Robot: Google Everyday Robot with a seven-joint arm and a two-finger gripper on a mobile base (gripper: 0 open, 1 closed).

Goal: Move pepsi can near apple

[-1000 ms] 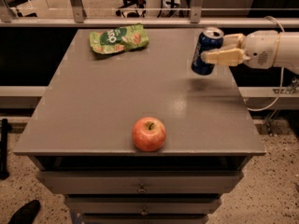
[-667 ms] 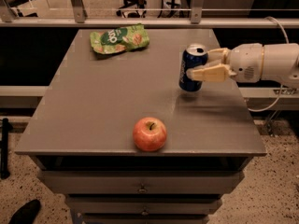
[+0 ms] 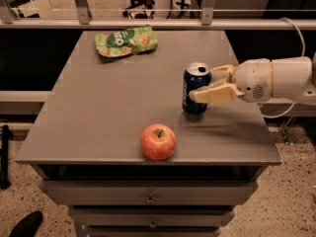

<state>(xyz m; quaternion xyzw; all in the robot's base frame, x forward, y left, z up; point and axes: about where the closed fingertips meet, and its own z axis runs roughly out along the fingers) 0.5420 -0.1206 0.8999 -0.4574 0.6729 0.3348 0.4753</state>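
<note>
Next, I release the pepsi can against the apple, on its side nearer my arm [image 3: 188,142].
The pepsi can [image 3: 194,86], dark blue with a silver top, stands upright just above or on the grey table [image 3: 108,112], right of centre. My gripper [image 3: 206,84] reaches in from the right and is shut on the can, one finger [image 3: 215,94] across its front and the other behind it. The apple [image 3: 158,141], red-orange with a short stem, sits near the table's front edge, left of and nearer than the can, with a gap between them.
A green crinkled snack bag [image 3: 126,40] lies at the table's far left. A metal railing [image 3: 148,22] runs behind the table. Drawers [image 3: 148,196] sit below the tabletop. A white cable [image 3: 296,31] loops off the arm at right.
My gripper has carried the can from the table's far right edge toward the front and left, lower and closer to the apple.
</note>
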